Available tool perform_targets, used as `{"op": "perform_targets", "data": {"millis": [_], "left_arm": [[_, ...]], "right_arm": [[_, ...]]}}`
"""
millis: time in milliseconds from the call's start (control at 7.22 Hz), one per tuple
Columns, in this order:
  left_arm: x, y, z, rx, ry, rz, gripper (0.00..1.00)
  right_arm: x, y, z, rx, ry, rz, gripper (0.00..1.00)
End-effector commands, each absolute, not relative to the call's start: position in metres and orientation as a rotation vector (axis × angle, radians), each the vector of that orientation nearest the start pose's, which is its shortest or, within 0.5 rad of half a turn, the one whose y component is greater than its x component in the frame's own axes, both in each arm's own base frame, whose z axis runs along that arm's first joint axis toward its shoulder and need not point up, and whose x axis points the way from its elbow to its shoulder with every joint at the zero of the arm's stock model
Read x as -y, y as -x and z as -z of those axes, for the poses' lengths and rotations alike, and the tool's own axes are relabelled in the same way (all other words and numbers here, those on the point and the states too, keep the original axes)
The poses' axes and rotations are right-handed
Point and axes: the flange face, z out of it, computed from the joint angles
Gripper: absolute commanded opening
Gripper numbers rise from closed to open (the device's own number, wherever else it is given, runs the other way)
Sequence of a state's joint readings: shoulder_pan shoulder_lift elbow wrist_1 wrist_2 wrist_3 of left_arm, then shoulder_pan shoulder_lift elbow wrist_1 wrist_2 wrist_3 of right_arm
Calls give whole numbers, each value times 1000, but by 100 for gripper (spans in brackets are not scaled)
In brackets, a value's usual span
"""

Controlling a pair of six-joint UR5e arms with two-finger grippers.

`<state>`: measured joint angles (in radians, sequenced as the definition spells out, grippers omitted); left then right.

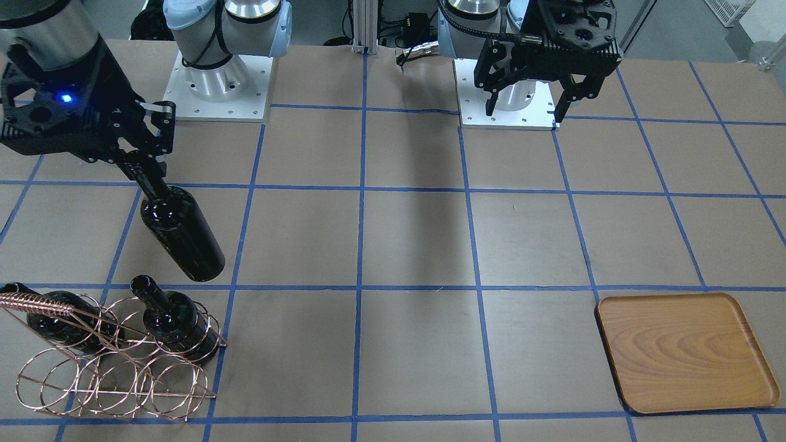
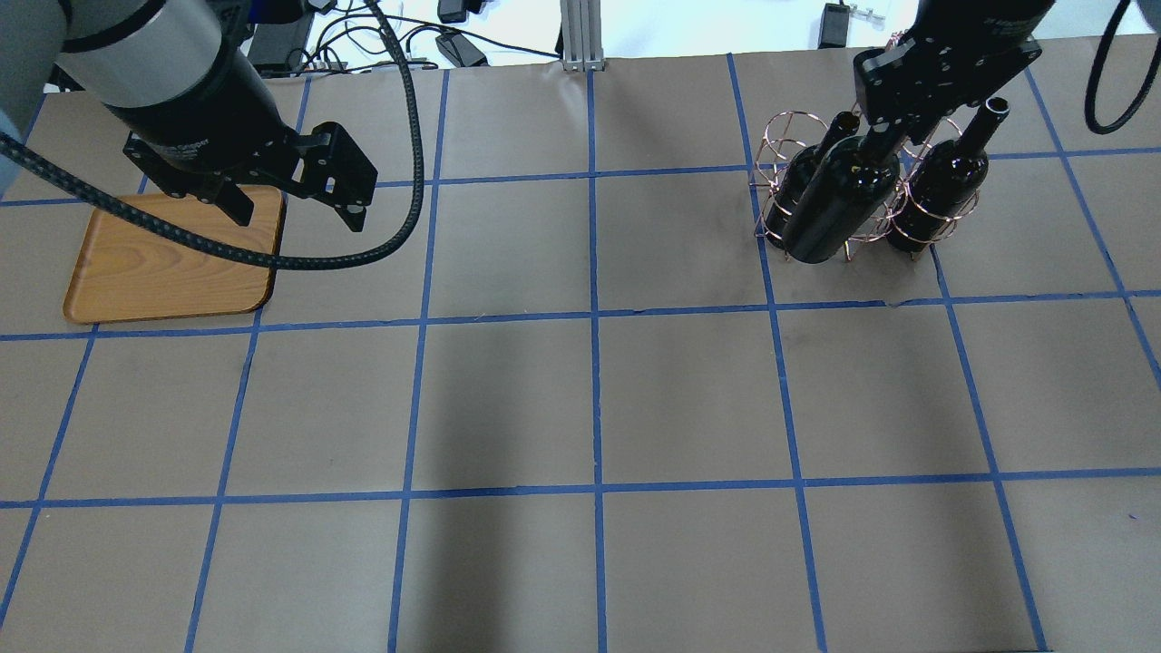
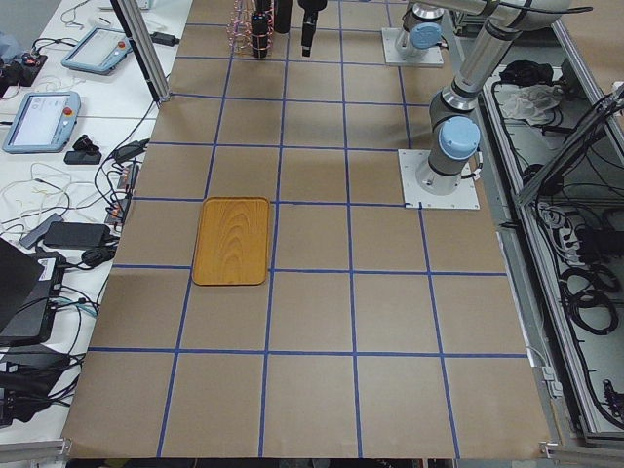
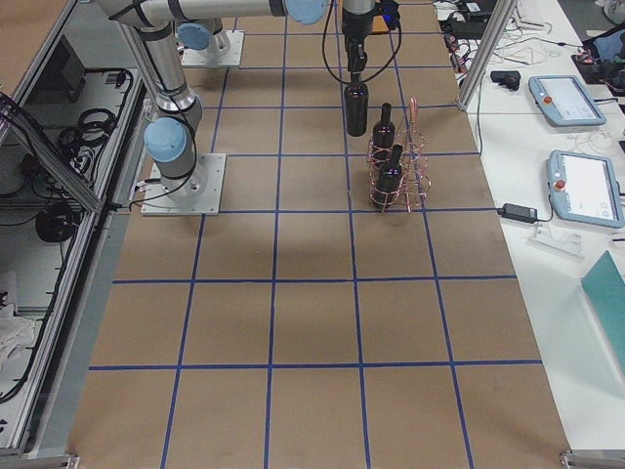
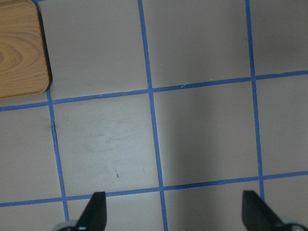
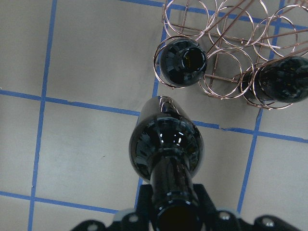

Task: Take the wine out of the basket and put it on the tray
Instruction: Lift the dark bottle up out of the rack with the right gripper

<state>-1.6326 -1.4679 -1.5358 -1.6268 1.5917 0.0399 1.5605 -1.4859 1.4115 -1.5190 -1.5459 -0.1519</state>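
I will use my right gripper to set the wine bottle upright beside the blue tape crossing point(image 1: 384, 266) point(image 6: 21, 115) between the basket and the tray.
My right gripper point(image 1: 144, 161) is shut on the neck of a near-black wine bottle point(image 1: 181, 233) and holds it tilted in the air, clear of the copper wire basket point(image 1: 37, 302). In the right wrist view the held bottle point(image 6: 166, 144) hangs above the table just beside the basket's rings. Two more bottles point(image 1: 175, 322) point(image 1: 58, 316) stand in the basket. The wooden tray point(image 1: 684, 350) lies bare at the table's other end. My left gripper point(image 2: 299, 195) is open and empty, hovering high above the table, well away from the tray.
The table is brown paper with a blue tape grid. The arm bases point(image 1: 218, 86) point(image 1: 506, 101) stand on the robot's side. Tablets and cables point(image 4: 571, 98) lie off the far edge beyond the basket.
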Motion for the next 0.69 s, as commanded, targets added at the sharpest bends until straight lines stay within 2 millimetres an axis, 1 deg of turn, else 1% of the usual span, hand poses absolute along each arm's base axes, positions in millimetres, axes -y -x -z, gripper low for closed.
{"op": "perform_targets", "data": {"millis": [0,277,416,554], "left_arm": [[441,157,-552,-3111,-154,139,100],[441,155,-552,-3085,-150,138,100],[441,156,-552,-3085,-153,138,100],[441,155,-552,-3085,-150,141,100]], "right_arm": [[530,-204,-493,-3111,146,11,0],[516,-282,-472,-3110,58,27,0],[505,-316,-463,-3103,-13,40,0],[494,-345,-452,-3107,-28,24,0]]}}
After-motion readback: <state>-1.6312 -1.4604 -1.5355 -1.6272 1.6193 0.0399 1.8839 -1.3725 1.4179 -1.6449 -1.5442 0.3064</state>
